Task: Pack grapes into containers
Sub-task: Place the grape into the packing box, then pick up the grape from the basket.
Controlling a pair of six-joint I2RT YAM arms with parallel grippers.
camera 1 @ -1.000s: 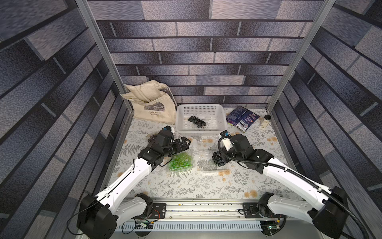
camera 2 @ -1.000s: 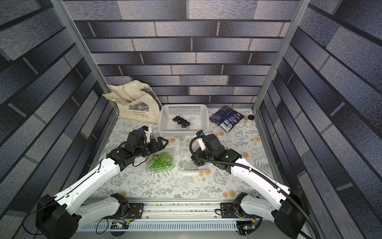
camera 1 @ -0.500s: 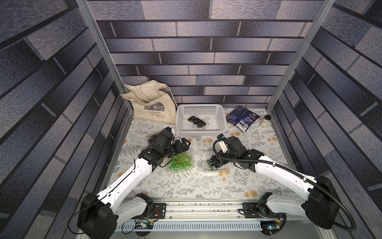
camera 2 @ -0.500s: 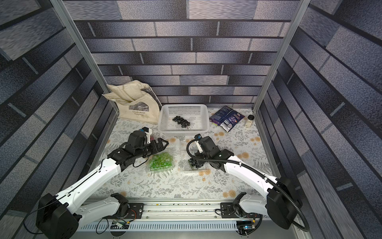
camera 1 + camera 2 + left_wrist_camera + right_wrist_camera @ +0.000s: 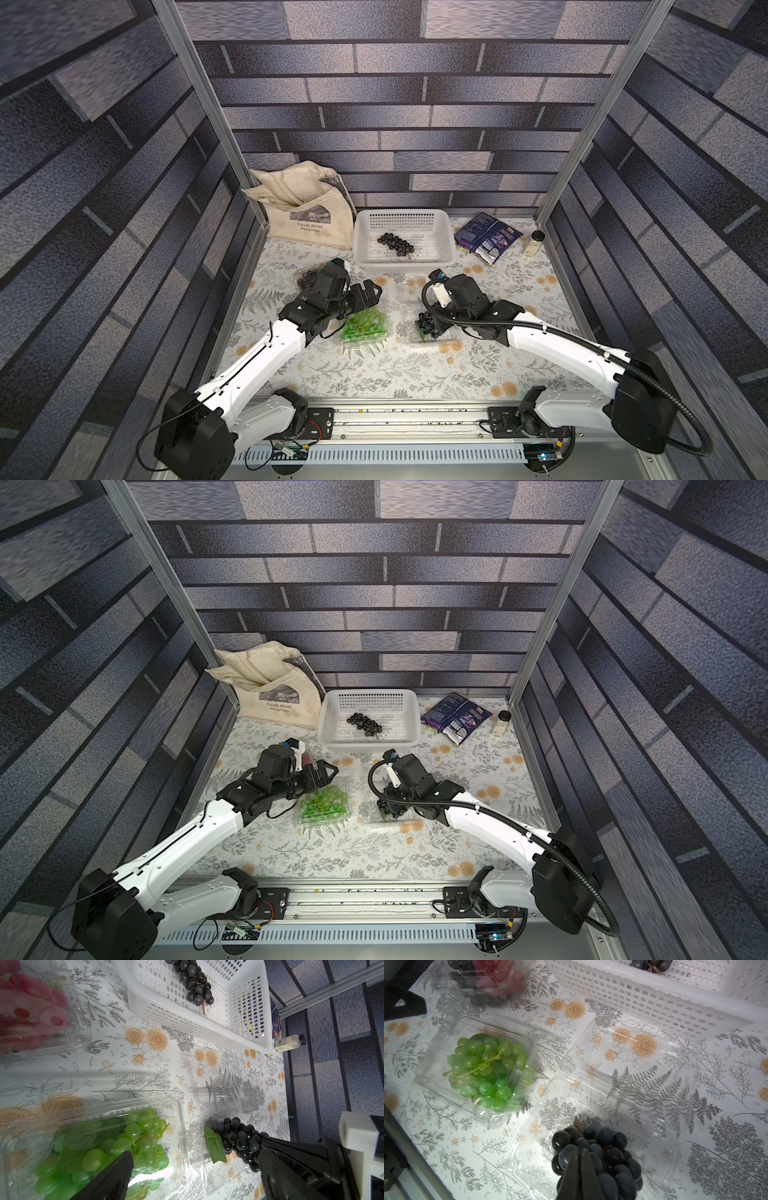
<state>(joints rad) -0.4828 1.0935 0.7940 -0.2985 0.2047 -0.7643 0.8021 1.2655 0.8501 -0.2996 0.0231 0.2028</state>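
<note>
My right gripper is to let go of the dark purple grape bunch in the base of the open clear container (image 5: 590, 1170).
My right gripper (image 5: 580, 1153) is shut on a dark purple grape bunch (image 5: 608, 1153) with a green leaf. It holds the bunch low over the base of an open clear container (image 5: 660, 1153), whose lid (image 5: 633, 1053) lies flat behind it; both top views show this bunch (image 5: 428, 326) (image 5: 390, 808). My left gripper (image 5: 368, 291) stands open just above a clear container of green grapes (image 5: 363, 326) and holds nothing. A third clear container with red grapes (image 5: 496, 978) sits by the left arm. One more dark bunch (image 5: 395, 244) lies in the white basket.
The white perforated basket (image 5: 361, 253) stands at the back centre, just behind the containers. A cream tote bag (image 5: 307, 212) leans in the back left corner. A purple snack packet (image 5: 486, 237) and a small bottle (image 5: 534, 245) lie at the back right.
My right arm has carried the dark bunch a little to the left and lower, over the open container. The left arm has barely moved.
</note>
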